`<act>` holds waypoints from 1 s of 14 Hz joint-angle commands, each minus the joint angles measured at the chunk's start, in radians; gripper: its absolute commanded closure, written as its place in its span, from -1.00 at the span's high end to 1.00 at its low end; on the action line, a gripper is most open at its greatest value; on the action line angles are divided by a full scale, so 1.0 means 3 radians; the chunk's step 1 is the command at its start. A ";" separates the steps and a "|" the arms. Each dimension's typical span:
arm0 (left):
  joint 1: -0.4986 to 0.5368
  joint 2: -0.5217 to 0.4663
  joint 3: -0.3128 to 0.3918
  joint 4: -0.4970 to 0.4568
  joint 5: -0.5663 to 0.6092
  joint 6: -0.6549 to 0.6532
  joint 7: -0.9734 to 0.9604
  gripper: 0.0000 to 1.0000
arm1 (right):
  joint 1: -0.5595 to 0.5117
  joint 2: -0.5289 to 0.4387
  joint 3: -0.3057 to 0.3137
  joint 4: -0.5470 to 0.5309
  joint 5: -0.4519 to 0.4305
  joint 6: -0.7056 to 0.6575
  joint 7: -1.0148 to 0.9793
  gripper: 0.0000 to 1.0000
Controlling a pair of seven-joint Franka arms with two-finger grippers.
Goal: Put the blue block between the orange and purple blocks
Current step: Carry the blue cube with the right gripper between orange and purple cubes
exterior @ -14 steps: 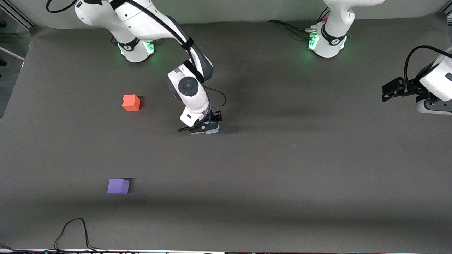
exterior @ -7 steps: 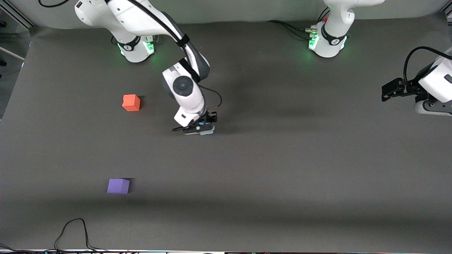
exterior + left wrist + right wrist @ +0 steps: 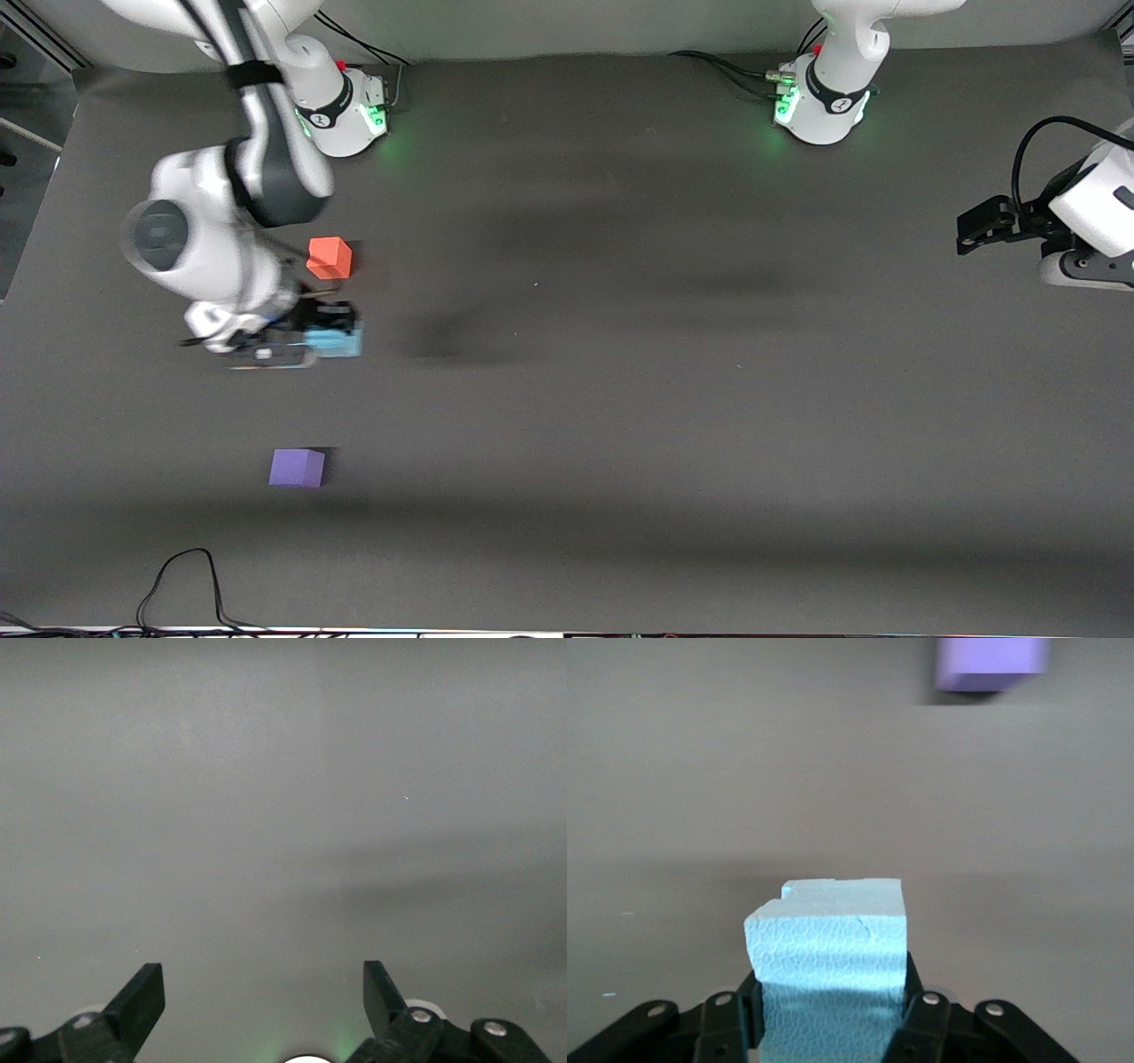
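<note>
The light blue block will go down from my right gripper on the mat about midway (image 3: 321, 356) (image 3: 950, 948) between the orange and purple blocks.
My right gripper (image 3: 330, 340) is shut on the light blue block (image 3: 342, 341). It holds the block over the mat between the orange block (image 3: 330, 258) and the purple block (image 3: 297, 467), much closer to the orange one. In the right wrist view the blue block (image 3: 829, 943) fills the gap between the black fingers (image 3: 926, 1019), with the right gripper (image 3: 831, 1014) clamped on its sides. The purple block (image 3: 990, 663) shows ahead of it on the mat. My left gripper (image 3: 977, 229) waits at the left arm's end of the table. The left gripper (image 3: 260, 985) is open and holds nothing.
A dark grey mat (image 3: 673, 399) covers the table. A black cable (image 3: 182, 580) loops onto it at the edge nearest the front camera, toward the right arm's end. The two arm bases (image 3: 341, 111) (image 3: 819, 102) stand along the edge farthest from the camera.
The right arm has swung from the middle of the table toward its own end, carrying the blue block to a spot beside the orange block. The left arm has not moved.
</note>
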 commanded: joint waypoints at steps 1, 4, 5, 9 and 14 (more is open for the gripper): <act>-0.0006 -0.0019 0.0008 0.0032 -0.0011 -0.0033 0.0033 1.00 | 0.0073 0.0060 -0.0187 -0.0402 0.0127 0.0394 -0.0329 -0.36; -0.0006 -0.0019 0.0013 0.0032 -0.0011 -0.0033 0.0033 1.00 | -0.0059 0.0482 -0.0198 -0.0618 0.0545 0.0993 -0.0896 -0.36; -0.0006 -0.0014 0.0013 0.0032 -0.0016 -0.0028 0.0033 1.00 | -0.0060 0.0641 -0.0198 -0.0608 0.0820 0.1060 -0.1156 -0.36; -0.0006 -0.0014 0.0013 0.0032 -0.0022 -0.0033 0.0033 1.00 | -0.0065 0.0960 -0.0198 -0.0598 0.1477 0.1158 -0.1726 -0.36; -0.0006 -0.0019 0.0018 0.0032 -0.0068 -0.0033 0.0027 1.00 | -0.0065 0.1037 -0.0192 -0.0578 0.1487 0.1234 -0.1691 0.38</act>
